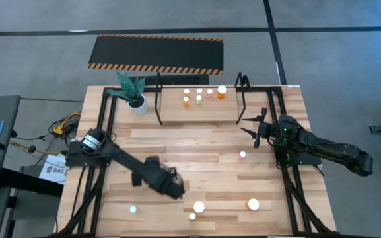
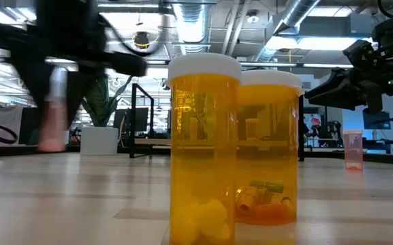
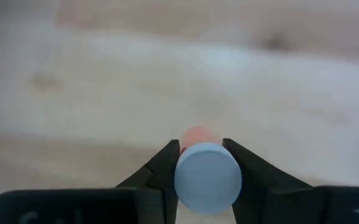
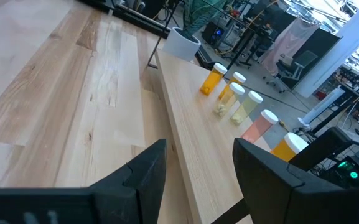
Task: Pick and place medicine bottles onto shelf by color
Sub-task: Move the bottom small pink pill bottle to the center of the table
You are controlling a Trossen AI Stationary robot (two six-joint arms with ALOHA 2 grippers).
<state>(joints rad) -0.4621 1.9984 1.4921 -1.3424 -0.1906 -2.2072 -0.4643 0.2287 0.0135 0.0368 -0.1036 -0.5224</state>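
The robot's left gripper needs to let go of the small medicine bottle on the bare wood [image 1: 201,138] just in front of the middle of the shelf.
My left gripper [image 1: 175,188] is over the near middle of the table, shut on a small medicine bottle with a white cap [image 3: 208,177] and a pinkish body [image 3: 198,133]. In the low view that bottle [image 2: 52,126] shows blurred below the gripper. The black-framed shelf [image 1: 158,99] stands at the far edge and carries several bottles [image 1: 199,96]. Loose bottles stand on their bases on the table: a pink one [image 1: 242,155], two large orange ones [image 1: 199,207] [image 1: 253,204] and two small ones [image 1: 133,209] [image 1: 193,216]. My right gripper [image 1: 256,129] waits open at the right, with nothing between its fingers [image 4: 198,168]. My left gripper pinches the bottle between its two fingers [image 3: 167,158], one on each side just below the cap's rim [image 3: 180,163]. The fingers come from above and point steeply down. The bottle hangs upright below them, cap up, lifted clear of the table.
A white pot with a green plant [image 1: 136,99] stands beside the shelf's left end. A black hazard-striped mat [image 1: 156,54] lies on the floor beyond the table. Bare wood lies between the shelf and the loose bottles [image 1: 197,142].
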